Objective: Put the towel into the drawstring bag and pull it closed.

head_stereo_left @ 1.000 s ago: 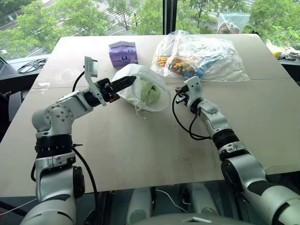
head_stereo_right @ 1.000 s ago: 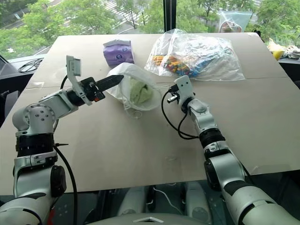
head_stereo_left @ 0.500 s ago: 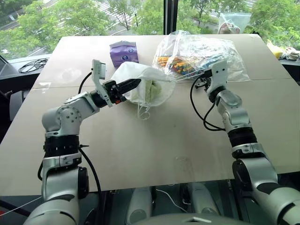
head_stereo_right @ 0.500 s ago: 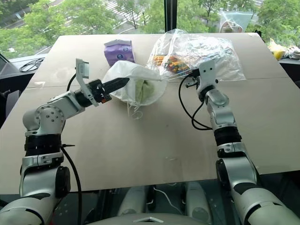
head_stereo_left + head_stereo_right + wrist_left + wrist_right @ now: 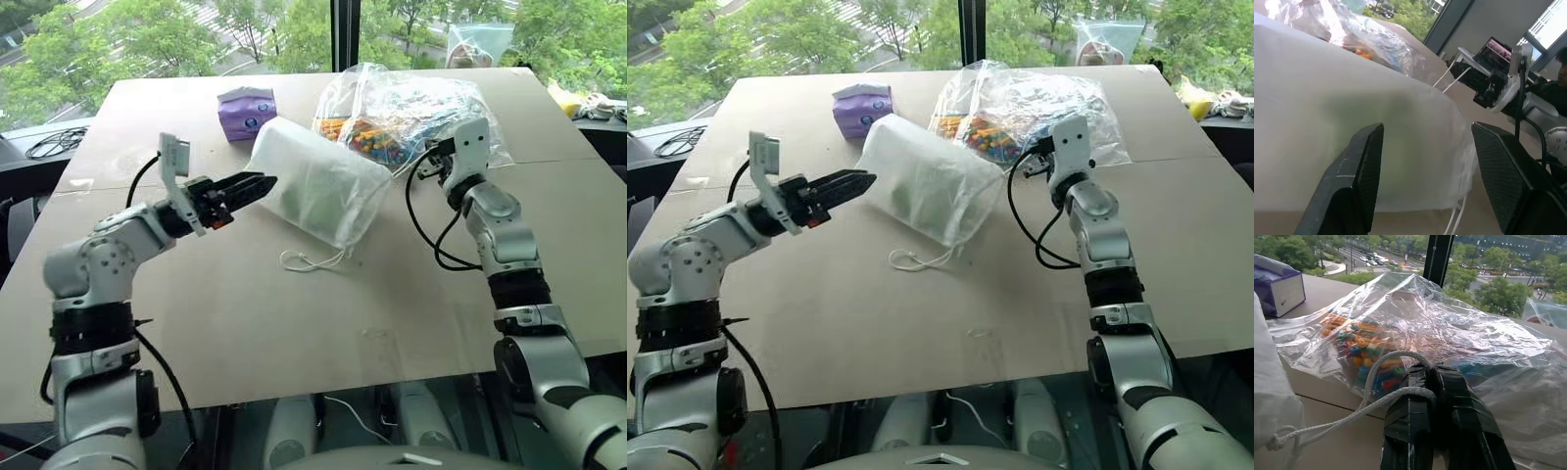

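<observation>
The white cord's loose end (image 5: 283, 258), the loop on the table in front of the drawstring bag, is next for my left gripper, which should go there and close on it.
The drawstring bag (image 5: 318, 181) lies slanted on the middle of the table, its mouth gathered at the right end. The towel shows as a faint green patch (image 5: 1376, 105) through the fabric. My left gripper (image 5: 263, 184) stands open just off the bag's left end, with nothing between its fingers (image 5: 1364, 166). My right gripper (image 5: 1430, 369) is shut on the white cord (image 5: 1352, 418), which runs from the bag's mouth to it, right of the bag (image 5: 443, 157). A loose loop of cord (image 5: 312, 260) rests on the table below the bag.
A big clear plastic bag of colourful items (image 5: 421, 108) sits right behind my right gripper. A purple tissue pack (image 5: 245, 111) stands behind the drawstring bag's left end. Black cables (image 5: 49, 147) lie off the table's left edge.
My left gripper has opened, let go of the bag's rim and drawn back to the left. The bag's mouth has pulled shut. My right gripper moved right and up with the cord.
</observation>
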### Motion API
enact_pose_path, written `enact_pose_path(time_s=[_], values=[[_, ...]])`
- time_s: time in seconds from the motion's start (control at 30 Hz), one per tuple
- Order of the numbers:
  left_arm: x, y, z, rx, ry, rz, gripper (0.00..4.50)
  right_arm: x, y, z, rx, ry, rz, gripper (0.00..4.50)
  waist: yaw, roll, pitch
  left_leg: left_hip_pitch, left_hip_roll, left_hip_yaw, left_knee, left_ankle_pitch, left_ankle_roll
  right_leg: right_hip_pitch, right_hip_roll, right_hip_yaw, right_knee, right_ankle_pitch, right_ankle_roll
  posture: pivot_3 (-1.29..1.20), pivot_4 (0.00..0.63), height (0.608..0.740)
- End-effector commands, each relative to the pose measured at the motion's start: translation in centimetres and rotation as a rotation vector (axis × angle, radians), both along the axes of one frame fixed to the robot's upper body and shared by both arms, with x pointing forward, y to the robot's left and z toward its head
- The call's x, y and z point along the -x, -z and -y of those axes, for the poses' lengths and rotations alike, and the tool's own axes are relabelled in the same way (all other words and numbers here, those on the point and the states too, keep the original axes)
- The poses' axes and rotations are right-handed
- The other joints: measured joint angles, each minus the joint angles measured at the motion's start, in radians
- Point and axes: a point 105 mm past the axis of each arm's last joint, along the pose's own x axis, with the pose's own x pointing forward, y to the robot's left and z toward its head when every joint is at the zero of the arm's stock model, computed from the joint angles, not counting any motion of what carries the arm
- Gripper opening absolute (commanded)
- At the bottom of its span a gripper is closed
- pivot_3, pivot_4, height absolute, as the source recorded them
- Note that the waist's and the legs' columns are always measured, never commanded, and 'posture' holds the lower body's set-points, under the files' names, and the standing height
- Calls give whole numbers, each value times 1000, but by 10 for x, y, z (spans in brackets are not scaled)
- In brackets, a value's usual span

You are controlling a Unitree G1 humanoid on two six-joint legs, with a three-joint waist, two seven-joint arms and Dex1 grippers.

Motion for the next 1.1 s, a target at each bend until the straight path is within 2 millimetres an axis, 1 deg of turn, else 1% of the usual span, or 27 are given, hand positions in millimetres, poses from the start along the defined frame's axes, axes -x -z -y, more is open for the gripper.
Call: enact_pose_path(time_s=[0.03, 0.07, 0.17, 0.27, 0.43, 0.57, 0.63, 0.8, 1.03, 1.1], values=[[21, 34, 6, -242, 57, -17, 2921, 2, -17, -6, 7, -20, 54, 0, 0, 1, 0, 0, 0, 0, 0, -1, 2, 0, 0, 0, 0, -1, 1, 0, 150, 740], [25, 48, 9, -292, 72, -37, 2921, 2, -16, -8, 8, -26, 51, 0, 1, 1, 0, 1, 0, 1, 0, -2, 3, 0, -1, 1, 0, -1, 1, 0, 150, 740], [29, 71, 17, -374, 98, -48, 2921, 1, -16, -13, 9, -39, 50, 0, 10, 1, 0, 0, 0, 0, 1, -2, 3, 0, -2, 0, 0, -1, 1, 0, 150, 740], [19, 86, 24, -402, 61, -30, 2921, 1, -18, -17, 10, -50, 54, 0, 18, 1, 0, 0, 0, -1, 1, -2, 3, 0, -2, -1, 0, -1, 0, 0, 150, 740], [3, 91, 30, -377, -9, 20, 2921, 2, -19, -17, 7, -47, 58, 0, 25, 1, 0, 0, 0, 0, 1, -2, 3, 0, -1, -1, 0, 0, 0, 0, 150, 740], [-2, 101, 34, -407, -13, 54, 2921, 5, -15, -14, 10, -37, 51, 0, 24, 1, 0, 0, 0, 1, 1, -2, 3, 0, -1, 0, 0, 1, -2, 0, 150, 740], [-4, 103, 37, -421, -11, 86, 2921, 6, -14, -13, 11, -36, 48, 0, 25, 1, 0, 0, 0, 1, 1, -2, 3, 0, -1, 0, 0, 1, -2, 0, 150, 740], [-3, 111, 42, -464, 23, 111, 2921, 6, -13, -14, 11, -35, 44, 0, 25, 1, 0, 0, 0, 1, 1, -2, 4, 0, 0, -1, 0, -1, 1, 0, 150, 740], [0, 123, 56, -509, 91, 136, 2921, 5, -14, -18, 13, -48, 42, 0, 31, 3, -1, 0, 0, 1, 2, -2, 4, 1, -1, -1, 1, -1, 1, 0, 150, 740], [-1, 128, 58, -548, 111, 144, 2921, 5, -13, -19, 14, -49, 41, 0, 35, 3, -1, 0, 0, 1, 2, -2, 4, 1, -1, -2, 0, -1, 1, 0, 150, 740]])
